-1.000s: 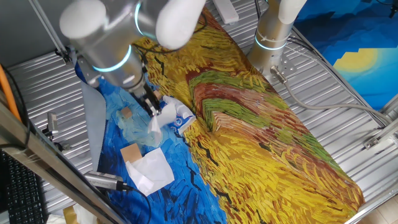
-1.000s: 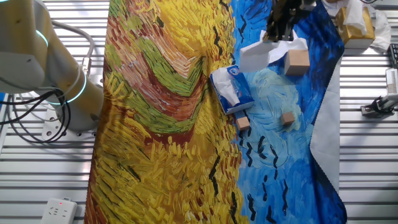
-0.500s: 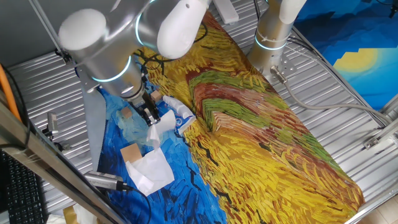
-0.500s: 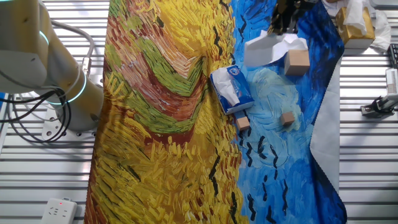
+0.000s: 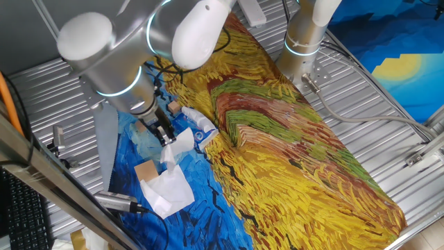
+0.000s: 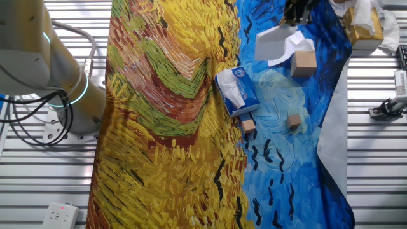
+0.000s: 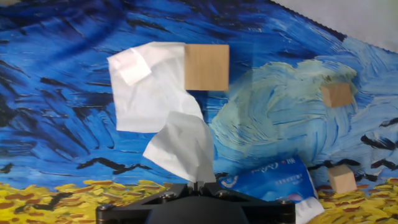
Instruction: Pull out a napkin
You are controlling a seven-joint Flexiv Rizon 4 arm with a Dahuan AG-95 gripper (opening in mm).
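Next, I let go of the napkin over the creased white sheet's edge (image 5: 184, 180) (image 7: 164, 127) that faces the yellow part of the cloth.
My gripper (image 7: 198, 183) is shut on a corner of the napkin (image 7: 180, 148), a creased white tissue that hangs free above the blue part of the cloth. In one fixed view the gripper (image 5: 165, 136) holds the napkin (image 5: 177, 144) just left of the blue tissue pack (image 5: 202, 129). In the other fixed view the gripper (image 6: 294, 18) is at the top edge, and the napkin (image 6: 269, 44) hangs well clear of the pack (image 6: 238, 90). The pack also shows in the hand view (image 7: 273, 182), at the lower right.
A creased white sheet (image 7: 144, 90) lies next to a large wooden block (image 7: 206, 67). Two small wooden cubes (image 7: 337, 94) (image 7: 342, 178) lie nearby. A second arm's base (image 5: 305, 38) stands at the far side. A tissue box (image 6: 364, 27) sits off the cloth.
My gripper has carried the napkin farther from the blue pack, toward the white sheet and the large block. The pack and the blocks have not moved.
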